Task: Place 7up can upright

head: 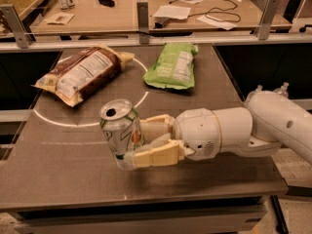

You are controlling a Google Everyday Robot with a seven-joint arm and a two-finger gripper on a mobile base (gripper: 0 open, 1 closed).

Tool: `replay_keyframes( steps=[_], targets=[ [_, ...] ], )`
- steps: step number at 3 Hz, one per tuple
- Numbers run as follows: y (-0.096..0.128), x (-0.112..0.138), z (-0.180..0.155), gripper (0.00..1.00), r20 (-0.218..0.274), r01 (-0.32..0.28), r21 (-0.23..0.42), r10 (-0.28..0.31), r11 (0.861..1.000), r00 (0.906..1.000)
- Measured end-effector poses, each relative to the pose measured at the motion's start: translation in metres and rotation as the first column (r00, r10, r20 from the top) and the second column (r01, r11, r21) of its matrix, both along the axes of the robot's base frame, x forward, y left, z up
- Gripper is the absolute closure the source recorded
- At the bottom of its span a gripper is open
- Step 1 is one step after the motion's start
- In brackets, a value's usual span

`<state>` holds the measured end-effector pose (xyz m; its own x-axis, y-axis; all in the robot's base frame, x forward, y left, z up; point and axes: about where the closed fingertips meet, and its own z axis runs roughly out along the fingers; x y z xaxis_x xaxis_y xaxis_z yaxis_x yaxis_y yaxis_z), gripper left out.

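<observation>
Next, my gripper sets the 7up can, now over the table's front middle, free upright on the dark table (121,186), close to the table's front edge.
The 7up can (119,130) is silver with a green logo and an open top. It stands nearly upright, tilted a little, over the front middle of the dark table (68,165). My gripper (141,143) reaches in from the right and is shut on the can, with cream fingers (153,156) on either side of its body. Whether the can's base touches the table is hidden by the lower finger.
A brown snack bag (80,73) lies at the back left and a green snack bag (173,66) at the back middle. A white circle line (87,123) is marked on the table. A railing and a cluttered desk stand behind.
</observation>
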<state>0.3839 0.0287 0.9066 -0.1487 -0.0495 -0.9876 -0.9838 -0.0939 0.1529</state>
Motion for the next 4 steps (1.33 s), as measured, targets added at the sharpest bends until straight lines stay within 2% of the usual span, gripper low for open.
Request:
replay_keyframes(
  steps=[1, 2, 4],
  targets=[
    [0.012, -0.006, -0.021, 1.0, 0.037, -0.02, -0.046, 0.022, 0.999, 0.9991],
    [0.017, -0.009, -0.035, 1.0, 0.062, -0.016, -0.077, 0.02, 0.997, 0.9979],
    [0.02, -0.016, -0.052, 1.0, 0.078, 0.003, -0.095, 0.005, 0.995, 0.997]
  ],
)
